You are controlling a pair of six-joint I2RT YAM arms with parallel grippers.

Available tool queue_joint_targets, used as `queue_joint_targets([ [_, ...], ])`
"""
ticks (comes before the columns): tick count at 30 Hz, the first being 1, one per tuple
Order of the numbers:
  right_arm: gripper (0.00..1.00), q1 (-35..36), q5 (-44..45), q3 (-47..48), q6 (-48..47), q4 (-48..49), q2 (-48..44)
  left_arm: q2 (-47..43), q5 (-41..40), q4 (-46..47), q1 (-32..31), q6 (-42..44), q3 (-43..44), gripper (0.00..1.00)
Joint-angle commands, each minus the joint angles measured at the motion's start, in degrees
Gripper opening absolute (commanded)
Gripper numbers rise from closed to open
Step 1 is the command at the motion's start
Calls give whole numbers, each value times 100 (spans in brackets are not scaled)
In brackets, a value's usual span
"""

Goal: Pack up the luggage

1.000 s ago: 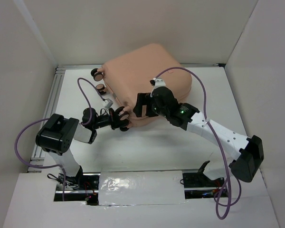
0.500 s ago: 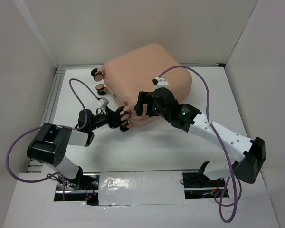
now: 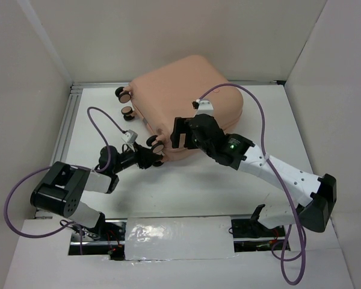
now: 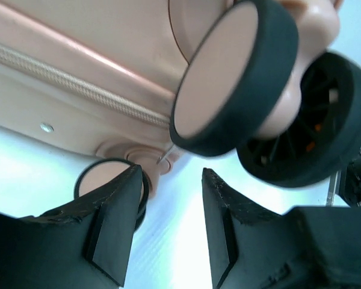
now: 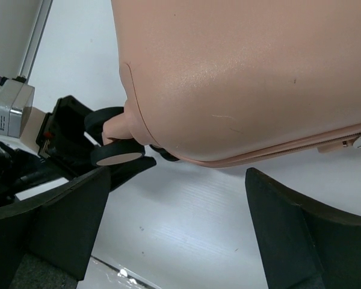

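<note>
I see the zipper's pull tab behind the suitcase's upper wheel, past my left gripper's open fingers, so I will reach in under that wheel and pinch the tab (image 4: 166, 153).
The luggage (image 3: 186, 90) is a peach-pink hard-shell suitcase, closed, lying flat at the back middle of the white table. Its black-and-pink wheels (image 3: 155, 144) stick out at the near-left corner. My left gripper (image 3: 145, 158) sits low just in front of those wheels, open, with only bare table between its fingers (image 4: 171, 174). One wheel (image 4: 228, 72) hangs right above its fingertips, under the shell (image 4: 78, 36). My right gripper (image 3: 179, 132) hovers over the suitcase's near edge, open wide (image 5: 177, 180), holding nothing. Below it show the shell (image 5: 240, 78) and a wheel (image 5: 117, 158).
White walls close in the table on the left, back and right. An aluminium rail (image 3: 66, 132) runs along the left side. Two more wheels (image 3: 123, 102) jut from the suitcase's left end. Purple cables loop off both arms. A taped white strip (image 3: 174, 238) lies between the bases.
My left gripper has opened and drawn back a little toward the near left, away from the wheels. Its arm has risen a little. The right arm has hardly moved.
</note>
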Motion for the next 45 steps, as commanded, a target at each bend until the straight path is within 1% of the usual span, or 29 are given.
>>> queue_joint_targets([
  [1, 99, 40, 201, 93, -113, 69, -243, -158, -20, 679, -38, 168, -94, 57],
  [3, 99, 40, 201, 198, -166, -124, -243, -79, 112, 828, -38, 220, -146, 57],
  [5, 99, 40, 201, 199, -166, -125, -190, -26, 25, 1030, -91, 221, -233, 57],
  [6, 99, 40, 201, 138, -166, -125, -190, 87, -115, 1344, -91, 169, -286, 58],
  [8, 99, 40, 201, 41, -166, -55, -260, 246, -116, 1671, -91, 89, -348, 58],
  [10, 99, 40, 201, -73, -105, 7, -322, 509, 68, 1978, -91, -94, -209, 58],
  [13, 99, 40, 201, -74, -105, 7, -322, 877, 68, 2339, -152, -218, -129, 58],
  [15, 99, 40, 149, -74, -105, 7, -269, 1081, 68, 2805, -214, -288, -68, 58],
  [18, 99, 40, 149, -21, -105, -46, -216, 1354, 68, 3113, -214, -421, 73, 58],
  [21, 99, 40, 149, -21, -105, -46, -216, 1424, 68, 3167, -266, -473, 187, 58],
  [25, 99, 40, 210, -21, -105, -46, -216, 1354, 16, 2929, -266, -254, 301, 57],
  [26, 99, 40, 210, -21, -105, -46, -216, 1293, 94, 2773, -266, -254, 302, 55],
  [29, 99, 40, 263, -73, -157, -46, -216, 1293, 287, 2701, -266, -254, 478, 51],
  [34, 99, 40, 263, -74, -157, -46, -216, 1240, 227, 2586, -266, -254, 591, 42],
  [37, 99, 40, 202, -74, -157, 15, -164, 1187, 279, 2367, -266, -201, 723, 37],
  [40, 99, 40, 149, -74, -157, 16, -164, 1187, 332, 2357, -266, -201, 724, 34],
  [41, 99, 40, 149, -74, -157, 16, -111, 1187, 332, 2410, -266, -262, 724, 34],
  [44, 99, 40, 96, -126, -157, 16, -111, 1135, 394, 2411, -205, -262, 777, 44],
  [45, 99, 40, 96, -126, -157, 68, -111, 1134, 394, 2411, -153, -262, 777, 44],
])
